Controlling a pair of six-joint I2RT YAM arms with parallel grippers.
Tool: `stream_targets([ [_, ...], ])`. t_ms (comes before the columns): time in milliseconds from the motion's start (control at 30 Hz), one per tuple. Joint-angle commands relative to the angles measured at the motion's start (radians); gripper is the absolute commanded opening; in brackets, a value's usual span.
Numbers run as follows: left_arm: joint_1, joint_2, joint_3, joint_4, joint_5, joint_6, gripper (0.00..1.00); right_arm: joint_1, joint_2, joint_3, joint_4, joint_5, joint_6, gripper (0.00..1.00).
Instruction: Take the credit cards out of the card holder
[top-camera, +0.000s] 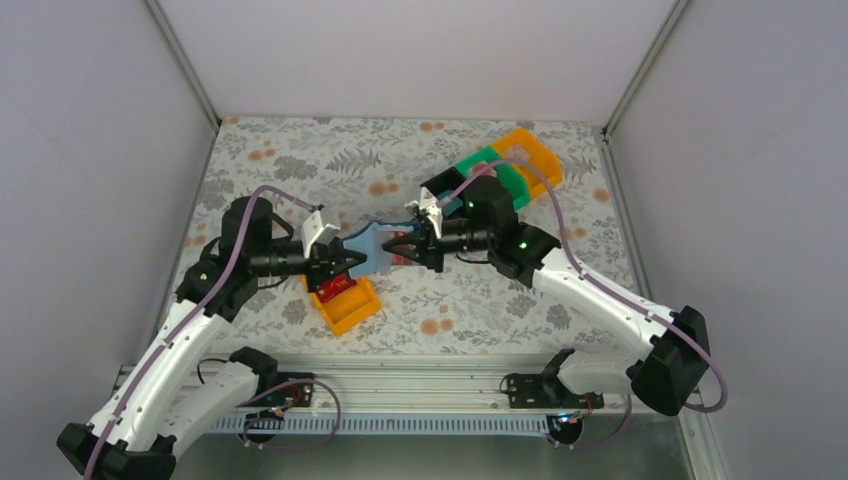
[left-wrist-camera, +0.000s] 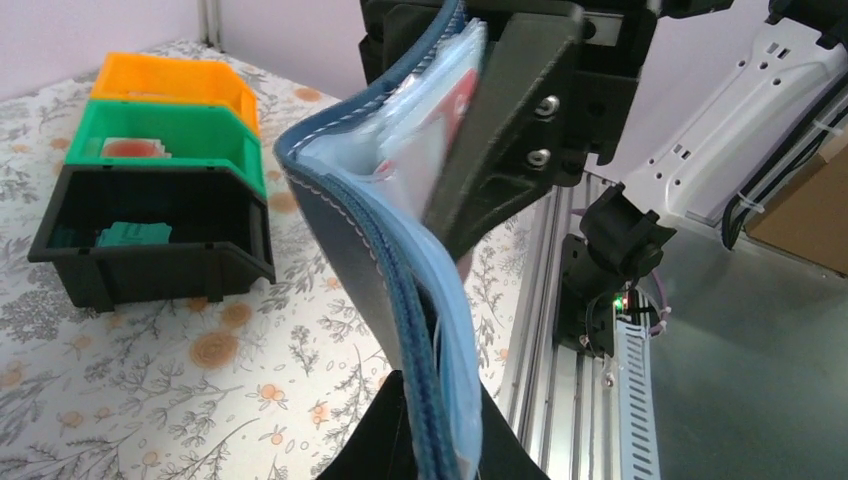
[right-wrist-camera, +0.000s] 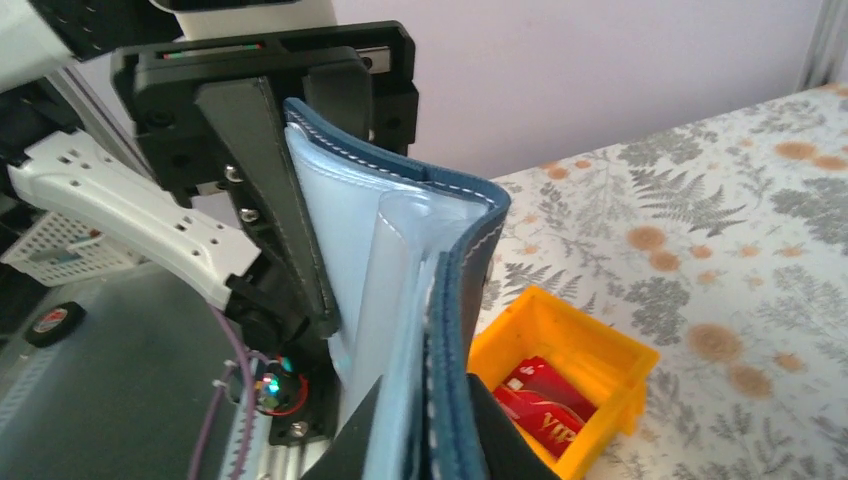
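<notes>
I have the holder's navy edge pinched in my left gripper, away from the red and white card, so next I open that gripper and take the card's edge (left-wrist-camera: 452, 115).
The navy card holder (top-camera: 372, 247) hangs open above the table, held at both ends. My left gripper (top-camera: 352, 262) is shut on its left end and my right gripper (top-camera: 400, 247) on its right end. In the left wrist view the holder (left-wrist-camera: 350, 230) rises out of my left gripper (left-wrist-camera: 440, 405), and a red and white card (left-wrist-camera: 452, 100) shows in a clear sleeve near the right gripper's finger (left-wrist-camera: 500, 130). In the right wrist view the holder (right-wrist-camera: 470, 260) is clamped in my right gripper (right-wrist-camera: 425, 415). Red cards (right-wrist-camera: 535, 400) lie in an orange bin (right-wrist-camera: 600, 345).
The orange bin (top-camera: 345, 305) with the red cards sits on the table below the holder. A black bin (left-wrist-camera: 150, 235) holding a teal card, a green bin (left-wrist-camera: 165, 135) holding a pinkish card and a second orange bin (left-wrist-camera: 170, 80) stand in a row at the back right.
</notes>
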Motion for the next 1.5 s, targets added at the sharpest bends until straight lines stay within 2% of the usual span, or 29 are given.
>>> stream_targets([
  [0, -0.007, -0.005, -0.011, 0.081, 0.01, -0.017, 0.08, 0.047, 0.027, 0.051, 0.02, 0.027, 0.006, 0.05],
  [167, -0.007, -0.01, -0.025, 0.097, -0.021, -0.025, 0.73, 0.051, 0.052, 0.074, 0.036, 0.074, 0.064, 0.04],
  [200, -0.008, -0.01, -0.031, 0.103, -0.032, -0.027, 0.81, 0.054, 0.056, 0.079, 0.042, 0.077, 0.073, 0.04],
  [267, -0.007, -0.015, -0.042, 0.114, -0.061, -0.034, 0.84, 0.064, 0.06, 0.091, 0.05, 0.082, 0.087, 0.04],
  [333, -0.008, -0.017, -0.06, 0.127, -0.105, -0.037, 0.77, 0.075, 0.061, 0.103, 0.052, 0.075, 0.089, 0.04],
  [367, -0.007, -0.02, -0.07, 0.13, -0.134, -0.036, 0.66, 0.08, 0.057, 0.108, 0.051, 0.077, 0.088, 0.04],
  [433, -0.008, -0.026, -0.079, 0.134, -0.148, -0.032, 0.5, 0.084, 0.049, 0.112, 0.046, 0.079, 0.085, 0.04],
  [700, -0.008, -0.041, -0.094, 0.146, -0.13, -0.024, 0.05, 0.085, 0.016, 0.111, 0.038, 0.053, 0.067, 0.04],
  [733, -0.008, -0.042, -0.093, 0.145, -0.124, -0.022, 0.03, 0.085, 0.009, 0.11, 0.028, 0.052, 0.052, 0.04],
  [767, -0.007, -0.047, -0.094, 0.145, -0.118, -0.019, 0.03, 0.084, 0.002, 0.11, 0.011, 0.052, 0.035, 0.09],
  [900, -0.008, -0.069, -0.096, 0.145, -0.077, -0.005, 0.02, 0.07, -0.05, 0.079, -0.074, 0.09, -0.048, 0.41],
  [967, -0.008, -0.077, -0.098, 0.148, -0.065, -0.003, 0.02, 0.057, -0.075, 0.055, -0.104, 0.097, -0.067, 0.46],
  [1033, -0.007, -0.083, -0.098, 0.151, -0.059, -0.001, 0.02, 0.041, -0.091, 0.035, -0.129, 0.096, -0.076, 0.48],
  [1200, -0.007, -0.087, -0.104, 0.156, -0.042, 0.001, 0.02, 0.026, -0.082, 0.016, -0.145, 0.162, -0.047, 0.47],
  [1267, -0.008, -0.09, -0.106, 0.158, -0.04, 0.001, 0.02, 0.02, -0.076, 0.01, -0.148, 0.168, -0.048, 0.43],
  [1367, -0.008, -0.091, -0.106, 0.158, -0.04, 0.001, 0.02, 0.012, -0.087, -0.003, -0.142, 0.147, -0.052, 0.29],
  [1467, -0.008, -0.093, -0.11, 0.162, -0.041, -0.001, 0.02, 0.005, -0.101, -0.009, -0.147, 0.142, -0.051, 0.06],
])
